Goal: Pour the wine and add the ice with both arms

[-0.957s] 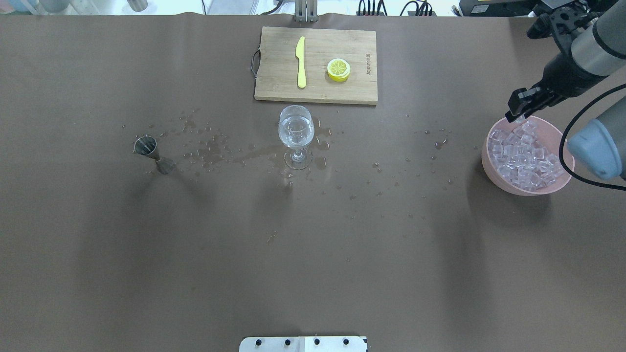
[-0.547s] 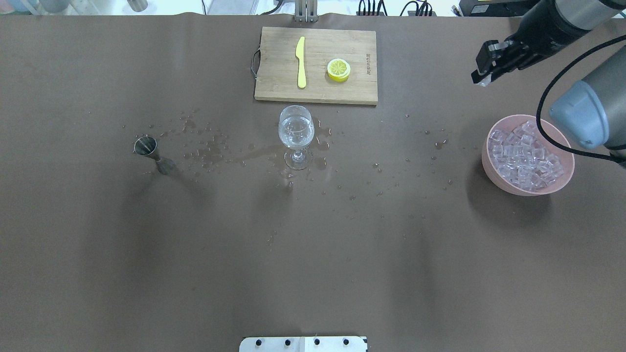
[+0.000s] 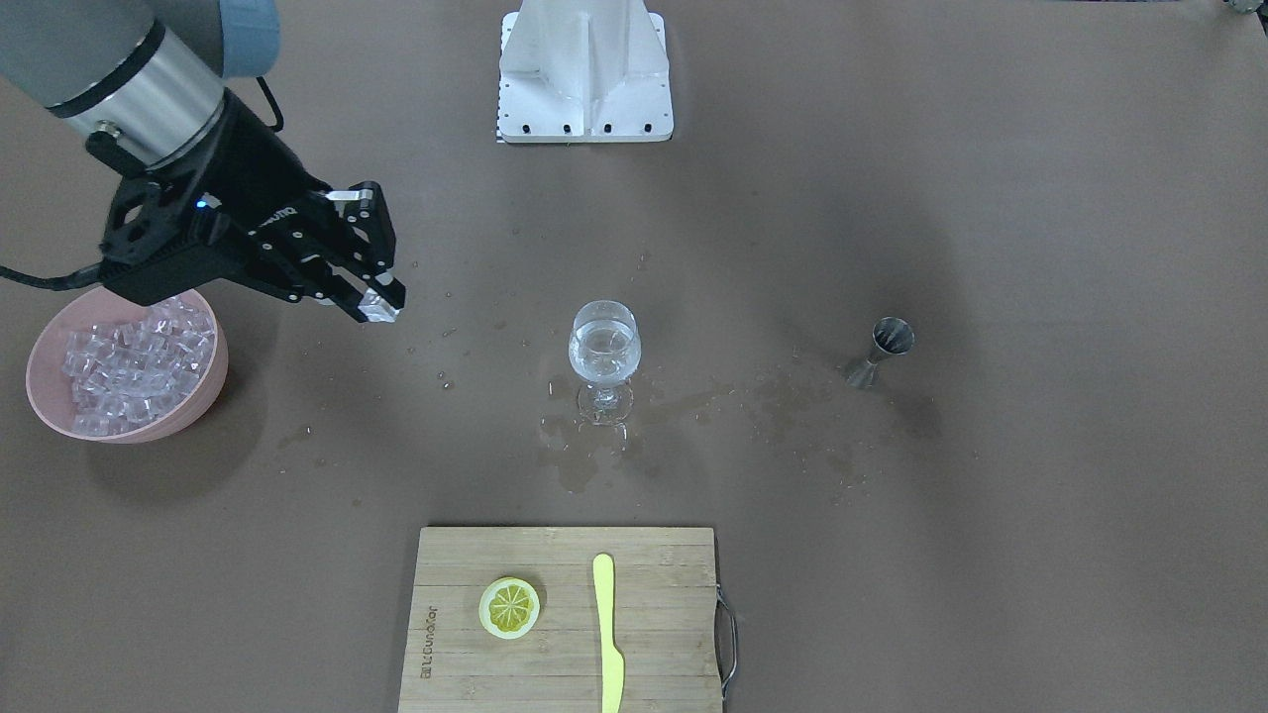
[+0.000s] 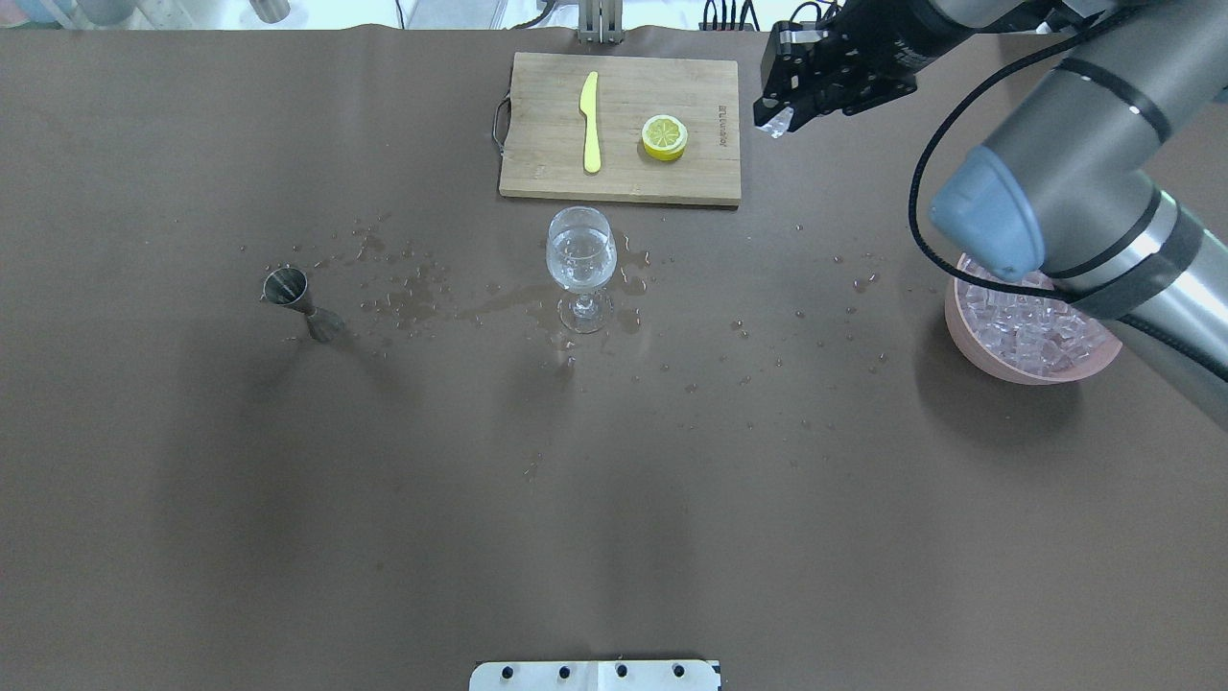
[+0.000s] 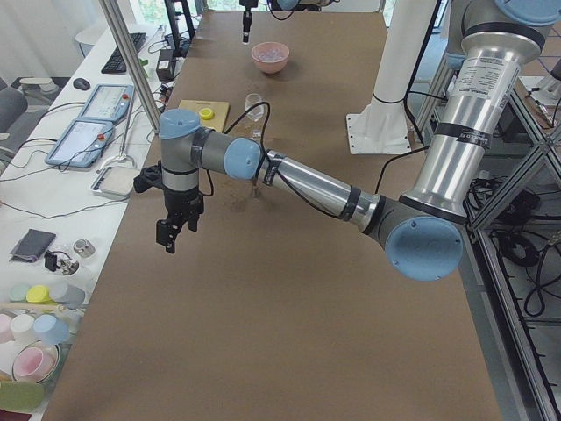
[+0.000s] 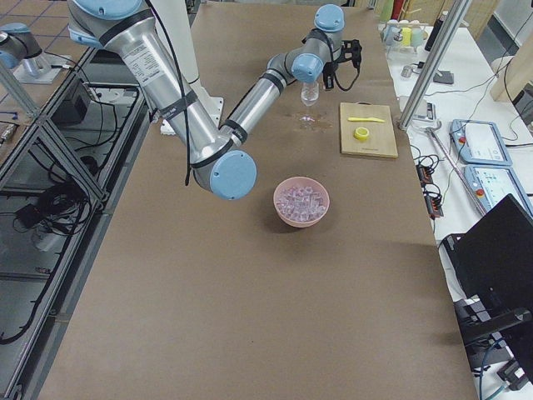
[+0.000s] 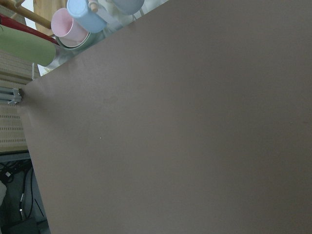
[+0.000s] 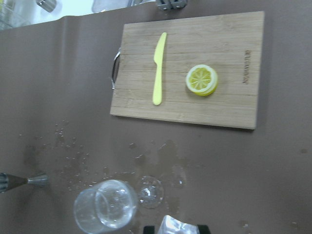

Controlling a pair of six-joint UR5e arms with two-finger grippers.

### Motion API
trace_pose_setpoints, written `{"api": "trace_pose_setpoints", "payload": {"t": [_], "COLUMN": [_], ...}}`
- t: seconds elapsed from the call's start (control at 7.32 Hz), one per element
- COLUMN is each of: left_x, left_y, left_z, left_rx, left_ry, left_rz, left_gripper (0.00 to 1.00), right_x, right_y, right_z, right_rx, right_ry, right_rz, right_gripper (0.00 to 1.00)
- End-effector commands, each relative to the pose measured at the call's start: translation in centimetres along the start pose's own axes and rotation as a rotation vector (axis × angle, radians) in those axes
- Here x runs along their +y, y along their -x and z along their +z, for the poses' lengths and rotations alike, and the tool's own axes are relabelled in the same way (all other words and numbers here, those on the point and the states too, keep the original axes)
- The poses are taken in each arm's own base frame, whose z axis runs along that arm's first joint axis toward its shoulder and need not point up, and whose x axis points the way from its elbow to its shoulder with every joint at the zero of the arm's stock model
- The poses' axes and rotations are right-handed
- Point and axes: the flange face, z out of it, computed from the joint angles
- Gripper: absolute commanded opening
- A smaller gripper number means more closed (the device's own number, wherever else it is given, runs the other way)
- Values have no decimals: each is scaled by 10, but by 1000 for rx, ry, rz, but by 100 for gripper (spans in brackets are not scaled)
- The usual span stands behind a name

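Note:
The robot's right gripper will release the ice cube in the clear wine inside the wine glass (image 3: 606,347) (image 8: 113,207).
My right gripper (image 4: 775,117) is shut on one clear ice cube (image 8: 176,225) and hangs high above the table, between the ice bowl and the wine glass; in the front view (image 3: 379,297) it is left of the glass. The wine glass (image 4: 580,257) stands upright with a little clear wine in it, in a small puddle. The pink bowl (image 4: 969,350) of ice cubes (image 3: 124,361) sits at the right, partly hidden by my right arm. My left gripper (image 5: 171,235) shows only in the left side view, over bare table; it is wide open.
A steel jigger (image 4: 288,288) stands left of the glass. A wooden cutting board (image 4: 547,173) behind the glass holds a yellow knife (image 4: 590,120) and a lemon slice (image 4: 664,136). Drops and wet patches (image 4: 422,297) lie around the glass.
My right gripper has risen out of the ice bowl with a cube and moved left, now beside the cutting board's right edge. The glass, jigger and board have not moved.

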Motion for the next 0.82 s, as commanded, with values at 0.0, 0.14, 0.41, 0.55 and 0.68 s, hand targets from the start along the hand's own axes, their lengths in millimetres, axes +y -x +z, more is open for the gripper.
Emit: {"api": "trace_pose_setpoints", "payload": {"t": [0.0,0.14,0.41,0.55,0.68], "left_x": [2,3,2,1,1], "left_y": [5,8,9,9,9], "left_z": [11,17,18,16,16], "left_rx": [6,7,5,4,4], "left_ry": [21,30,30,25,25], "left_rz": [-11,-15,-16,-17,-17], "left_gripper": [99,99,99,99,99], "right_x": [33,45,53,52,50], "right_y": [53,75,93,91,98], "right_z": [54,74,103,108,113], "right_rx": [-73,-66,-48,-40,-38], "right_ry": [-38,-69,-72,-68,-68], "right_rz": [14,-1,5,8,6], "right_gripper": [0,0,0,0,0]}}
